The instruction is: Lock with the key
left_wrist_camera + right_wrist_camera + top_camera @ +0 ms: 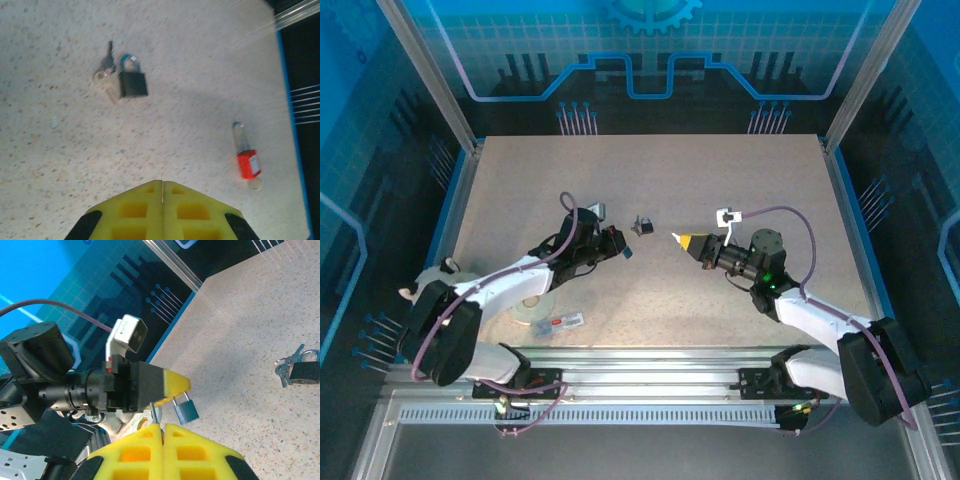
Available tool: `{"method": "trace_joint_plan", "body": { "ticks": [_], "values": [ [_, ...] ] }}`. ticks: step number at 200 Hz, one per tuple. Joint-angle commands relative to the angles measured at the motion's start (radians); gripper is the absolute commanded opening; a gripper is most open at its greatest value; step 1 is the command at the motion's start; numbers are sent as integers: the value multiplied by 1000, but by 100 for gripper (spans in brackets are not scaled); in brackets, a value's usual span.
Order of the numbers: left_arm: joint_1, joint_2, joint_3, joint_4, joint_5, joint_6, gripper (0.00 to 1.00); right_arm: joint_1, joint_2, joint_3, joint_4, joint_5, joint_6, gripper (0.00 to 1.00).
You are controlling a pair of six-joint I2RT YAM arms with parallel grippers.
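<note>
Next, my left gripper puts the blue-grey padlock down on the table (626, 265) (77, 201) a little in front of the dark padlock.
My left gripper (620, 247) is shut, its yellow fingertips (184, 385) pointing down at the table. A small blue-grey padlock (186, 411) hangs by its shackle from under those tips. From the left wrist the fingers meet along a thin seam (162, 182). My right gripper (678, 238) (162, 426) is shut on a silver key (154, 412). The key's blade sticks up toward the left gripper, just left of the hanging padlock.
A second, dark padlock (642, 226) (133, 84) (304, 372) lies on the table beside a bunch of keys (105, 77). A red-labelled tube (247, 162) (565, 321) and a tape roll (535, 308) lie near the front edge.
</note>
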State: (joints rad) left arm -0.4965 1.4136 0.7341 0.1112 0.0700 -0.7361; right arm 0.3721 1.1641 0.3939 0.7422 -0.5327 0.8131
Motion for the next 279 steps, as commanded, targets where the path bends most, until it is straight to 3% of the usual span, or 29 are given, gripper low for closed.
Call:
{"method": "trace_joint_plan", "body": {
  "ticks": [1,112,230,279],
  "values": [
    [15,69,51,-104,40,65,0,7,-11,11,-16,10,-30,0],
    [32,260,125,-140,11,136,0,27,-29,21,-56,19,-61,0],
    [34,342,179,-178,-13,188,0,42,-3,36,-61,9,-70,0],
    [33,351,185,-189,-22,201,9,48,5,39,-63,7,-72,0]
  ]
}}
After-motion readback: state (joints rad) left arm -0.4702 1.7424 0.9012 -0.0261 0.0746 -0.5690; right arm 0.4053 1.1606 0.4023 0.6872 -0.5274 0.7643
